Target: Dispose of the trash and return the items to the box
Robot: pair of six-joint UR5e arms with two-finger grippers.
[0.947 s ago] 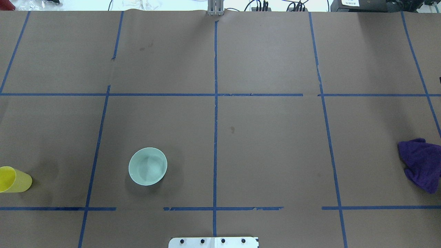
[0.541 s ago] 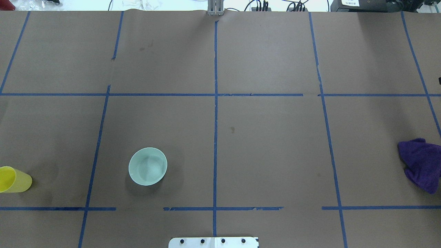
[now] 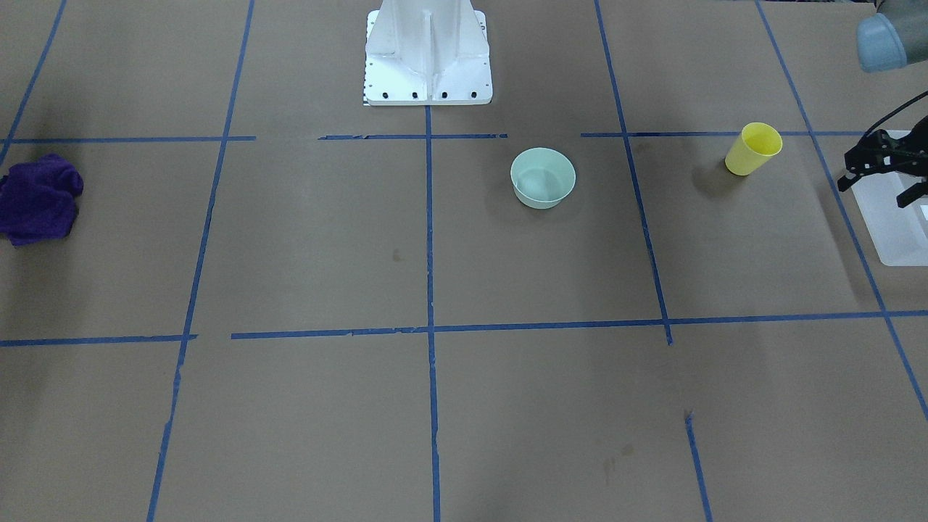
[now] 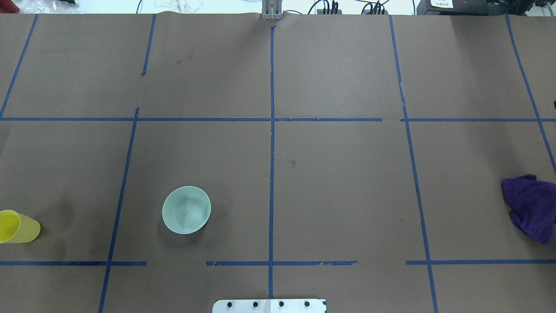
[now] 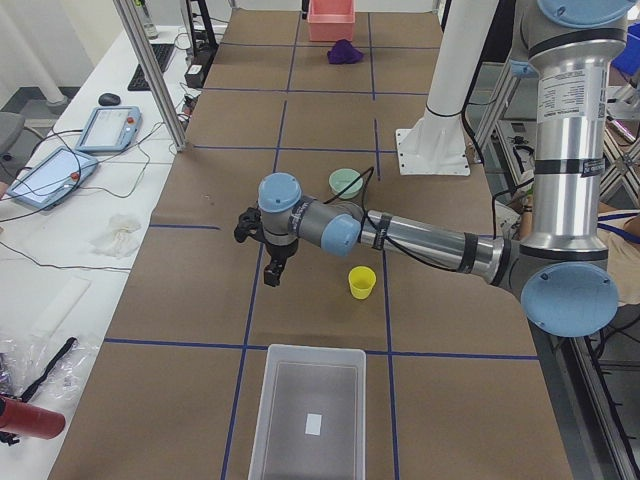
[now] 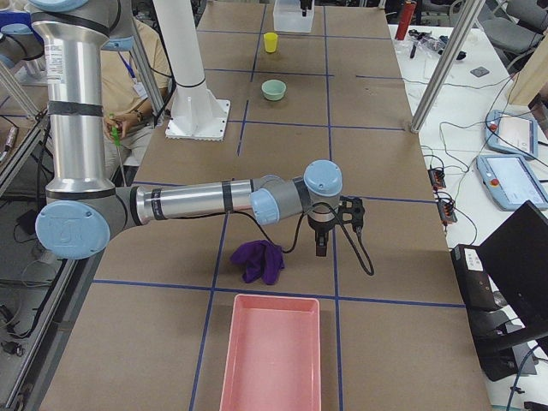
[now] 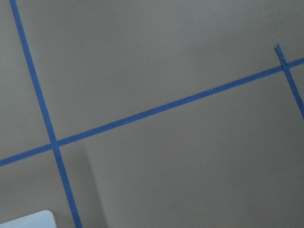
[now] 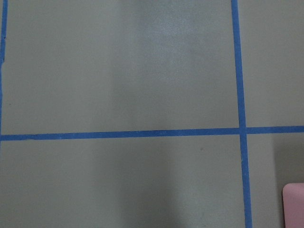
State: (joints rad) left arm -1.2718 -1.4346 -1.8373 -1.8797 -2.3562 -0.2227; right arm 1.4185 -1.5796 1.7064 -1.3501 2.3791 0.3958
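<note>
I will next close my left gripper on the yellow cup's rim [image 3: 780, 144], on the side facing the frosted white box.
The yellow cup [image 3: 752, 148] stands upright at the table's left end, also in the overhead view [image 4: 17, 227] and the left view [image 5: 361, 282]. The mint-green bowl [image 3: 543, 177] stands upright nearer the middle [image 4: 186, 210]. The frosted white box [image 5: 308, 415] sits at the table's left end, empty apart from a small label, and shows partly in the front view [image 3: 895, 225]. My left gripper [image 3: 877, 190] hovers open and empty above the table between the cup and the box [image 5: 258, 258]. My right gripper [image 6: 336, 235] hangs open above the table beside a purple cloth [image 6: 259, 259].
The purple cloth [image 4: 532, 206] lies crumpled near the right end. A pink tray [image 6: 272, 355] sits beyond it at that end. The white robot pedestal [image 3: 428, 54] stands at the near middle edge. Blue tape lines grid the brown table.
</note>
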